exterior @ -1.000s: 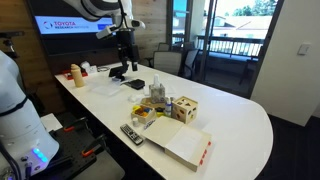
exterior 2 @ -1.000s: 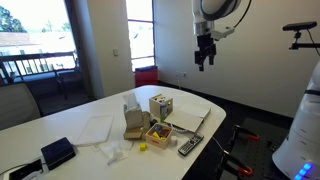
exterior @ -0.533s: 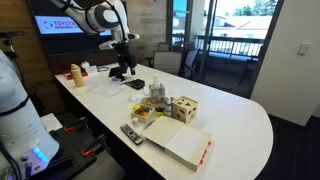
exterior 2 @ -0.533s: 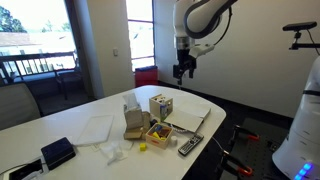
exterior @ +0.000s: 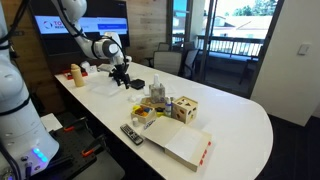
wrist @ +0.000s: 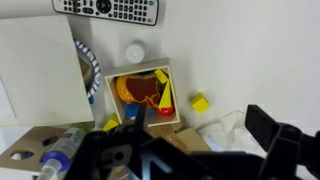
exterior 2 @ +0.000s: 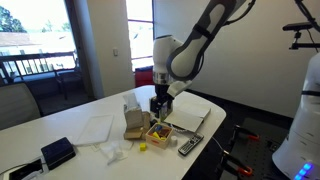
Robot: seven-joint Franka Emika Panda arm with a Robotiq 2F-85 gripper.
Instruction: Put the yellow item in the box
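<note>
I need to close my gripper on the opposite sides of the yellow cube [exterior: 133, 105] [wrist: 200, 103] that lies on the table between the wooden tray and the crumpled clear plastic.
The yellow item is a small yellow cube [wrist: 200, 103] lying on the white table to the right of a small wooden tray of coloured shapes [wrist: 140, 95]; it also shows in an exterior view [exterior 2: 143, 146]. The box, a light-wood cube with cut-out holes [exterior: 185, 108], stands by the tray and shows at the lower left of the wrist view [wrist: 22, 158]. My gripper [wrist: 200, 128] is open and empty, hovering above the tray and the yellow cube. In both exterior views it hangs low over the table [exterior 2: 159, 110] [exterior: 124, 80], partly hiding the box in one.
A remote [wrist: 108, 8] lies beyond the tray. A flat white box with a red edge [exterior: 185, 148] lies beside it. A brown cardboard piece [exterior 2: 131, 122], crumpled clear plastic [exterior 2: 110, 152], a clear container [exterior: 155, 95] and a black case [exterior 2: 57, 153] are nearby.
The arm has swung down from high above the table to low over the cluster of objects. The gripper stays open and empty. Nothing on the table has moved.
</note>
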